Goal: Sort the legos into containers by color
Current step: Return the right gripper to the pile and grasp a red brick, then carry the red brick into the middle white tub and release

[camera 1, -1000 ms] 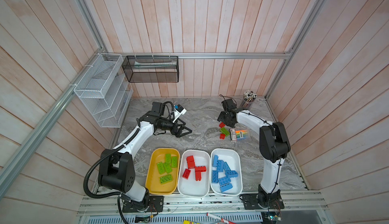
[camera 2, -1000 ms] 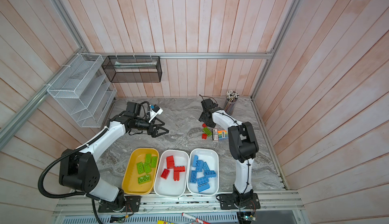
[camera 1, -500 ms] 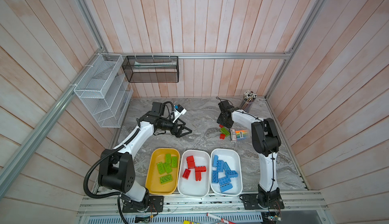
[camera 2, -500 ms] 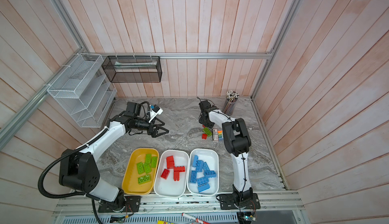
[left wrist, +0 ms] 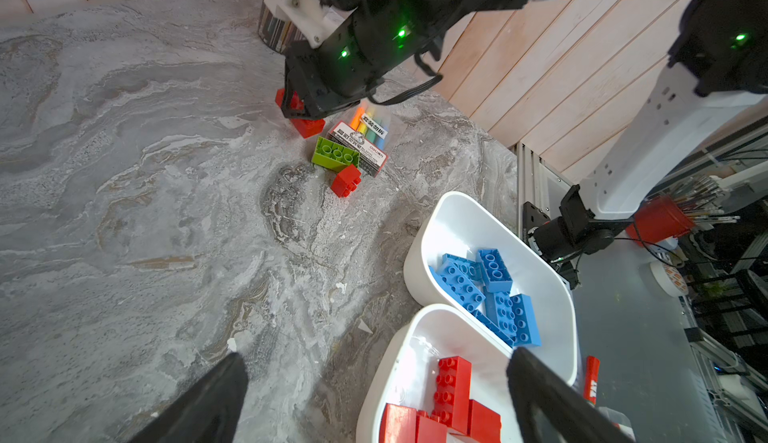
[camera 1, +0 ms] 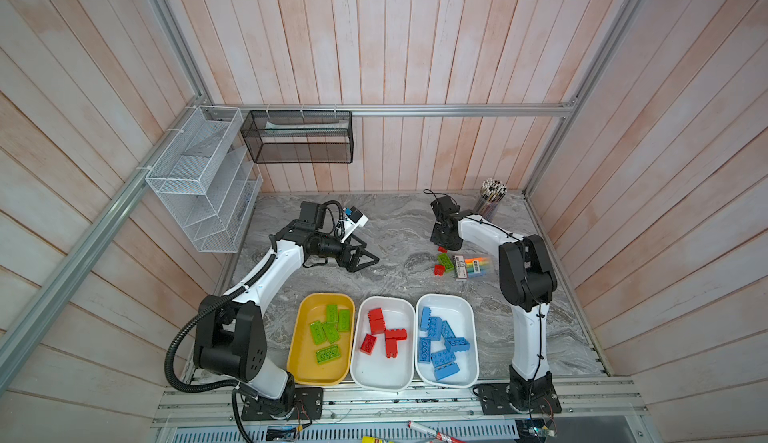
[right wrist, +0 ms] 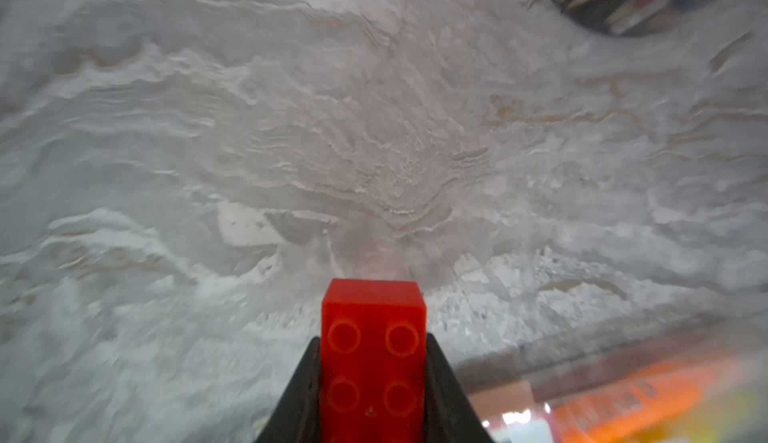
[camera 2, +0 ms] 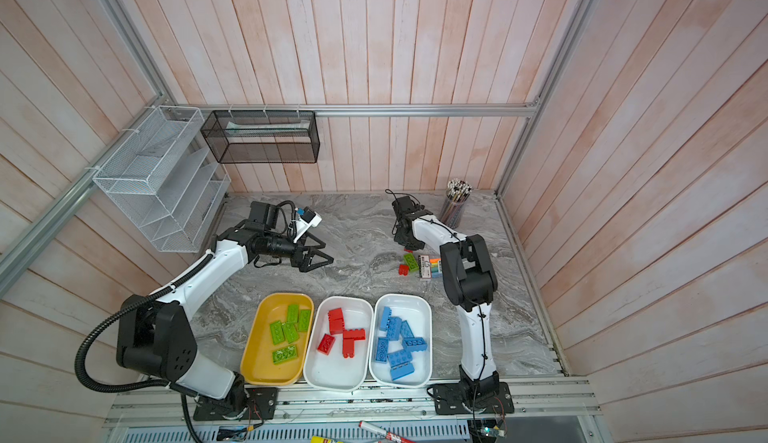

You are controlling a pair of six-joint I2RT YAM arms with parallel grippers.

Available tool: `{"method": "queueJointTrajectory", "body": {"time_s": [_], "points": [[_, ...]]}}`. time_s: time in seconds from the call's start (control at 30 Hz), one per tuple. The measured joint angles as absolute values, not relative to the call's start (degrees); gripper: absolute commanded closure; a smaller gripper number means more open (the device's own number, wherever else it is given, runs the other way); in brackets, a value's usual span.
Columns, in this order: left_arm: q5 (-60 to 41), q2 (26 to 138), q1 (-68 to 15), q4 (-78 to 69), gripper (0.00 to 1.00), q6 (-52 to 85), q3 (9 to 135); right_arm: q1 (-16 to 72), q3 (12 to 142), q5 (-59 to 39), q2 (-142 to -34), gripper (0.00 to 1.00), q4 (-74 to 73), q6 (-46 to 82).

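Note:
Next, my right gripper lets go of the red lego in the red legos' white container, in the back corner [camera 1: 395,316] toward the blue legos.
My right gripper [right wrist: 374,347] is shut on a red lego [right wrist: 373,312] low over the marble table at the back right; in a top view only a sliver of that lego [camera 1: 442,249] shows under the gripper [camera 1: 445,242]. A green lego [camera 1: 445,261] and a small red lego [camera 1: 439,269] lie loose just in front of it. At the front stand the yellow container [camera 1: 305,364] with green legos, a white container [camera 1: 376,380] with red ones and another white container [camera 1: 466,310] with blue ones. My left gripper [camera 1: 369,259] hangs open and empty over the table's middle.
A flat rainbow-striped pack [camera 1: 473,266] lies against the green lego. A mesh pencil cup [camera 1: 491,199] stands in the back right corner. Wire baskets [camera 1: 199,183] hang on the left and back walls.
My right gripper has closed on the red lego, and that arm's elbow has swung a little inward to the left. The left arm has not moved.

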State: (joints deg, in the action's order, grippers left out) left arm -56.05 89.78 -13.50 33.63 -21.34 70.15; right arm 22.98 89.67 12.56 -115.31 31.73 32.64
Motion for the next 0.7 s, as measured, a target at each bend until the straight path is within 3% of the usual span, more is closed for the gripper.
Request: {"method": "queueJointTrajectory", "body": {"time_s": [0.13, 0.3, 0.47, 0.7], "points": [[-56.0, 89.8, -13.4, 33.6, 0.01, -21.3, 70.1, 27.4, 80.4, 9.2, -99.5, 0.81, 27.4, 25.0], [-56.0, 89.8, -12.8, 33.6, 0.01, -21.0, 70.1, 39.3, 69.3, 2.4, -85.4, 0.81, 23.5, 18.1], [-56.1, 89.5, -12.7, 33.6, 0.01, -20.3, 70.1, 48.5, 59.8, -3.8, -80.5, 0.82, 22.3, 16.2], [-56.1, 88.2, -12.6, 33.6, 0.01, -20.3, 70.1, 57.6, 57.2, -9.5, -83.2, 0.82, 23.7, 10.5]]}}
